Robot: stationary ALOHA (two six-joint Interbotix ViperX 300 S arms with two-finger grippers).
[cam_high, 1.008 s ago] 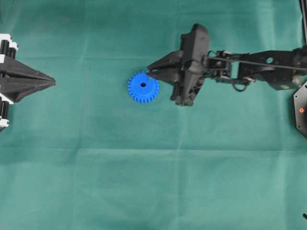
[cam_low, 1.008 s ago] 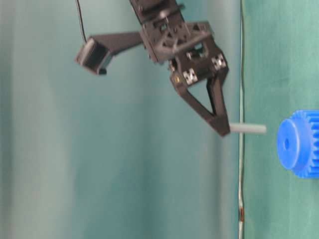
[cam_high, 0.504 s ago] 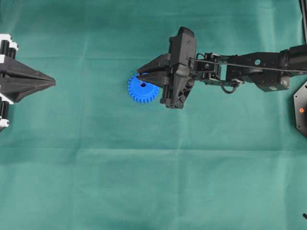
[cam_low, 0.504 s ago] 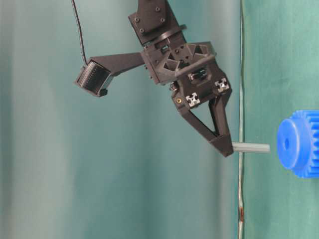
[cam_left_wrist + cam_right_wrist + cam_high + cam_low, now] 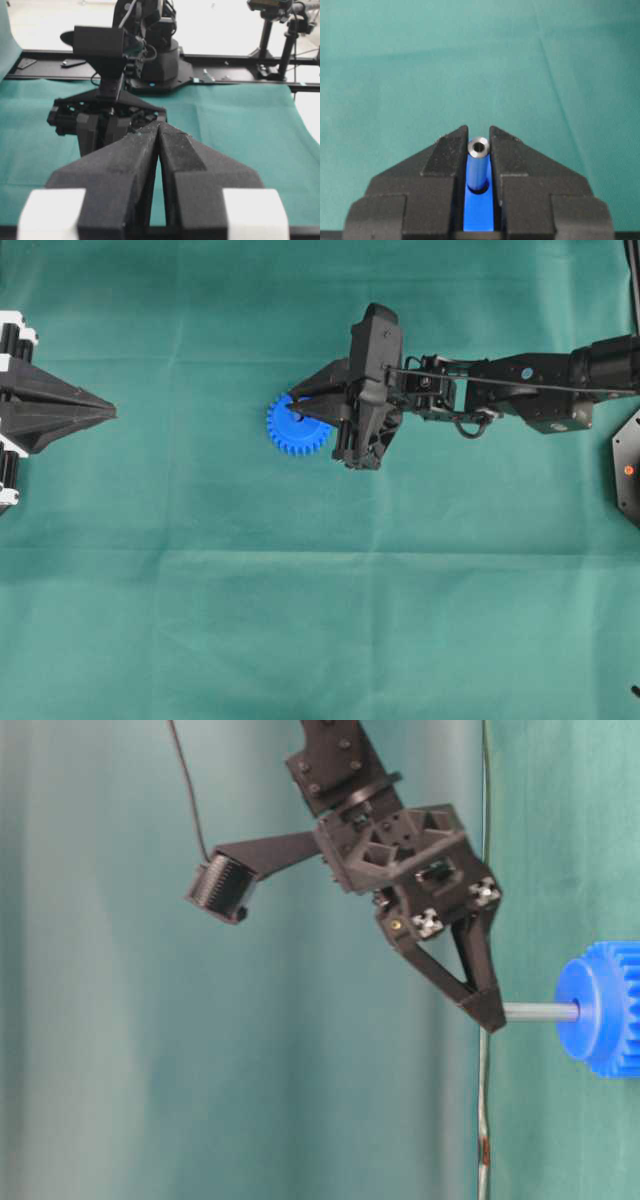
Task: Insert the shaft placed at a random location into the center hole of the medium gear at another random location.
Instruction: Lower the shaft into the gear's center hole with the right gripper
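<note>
I need to let go of the silvery shaft with my right gripper, upright in the center hole of the blue medium gear (image 5: 298,416) (image 5: 478,188).
The blue medium gear (image 5: 290,428) lies flat on the green cloth; it also shows in the table-level view (image 5: 605,1010) and between the jaws in the right wrist view (image 5: 479,210). My right gripper (image 5: 296,412) (image 5: 492,1017) (image 5: 479,141) is shut on the silvery shaft (image 5: 540,1012) (image 5: 478,167), held upright directly over the gear's hub. The shaft's lower tip sits at the center hole (image 5: 479,189); in the table-level view it touches the hub face. My left gripper (image 5: 108,415) (image 5: 158,125) is shut and empty, far to the left of the gear.
The green cloth (image 5: 320,590) covers the table's working area. The right arm (image 5: 500,395) stretches in from the right edge. A black rail and camera stands (image 5: 280,30) lie beyond the cloth's far edge in the left wrist view.
My right gripper moved left over the gear and lowered, bringing the shaft's tip from clear of the hub down onto the center hole. The left gripper has not moved.
</note>
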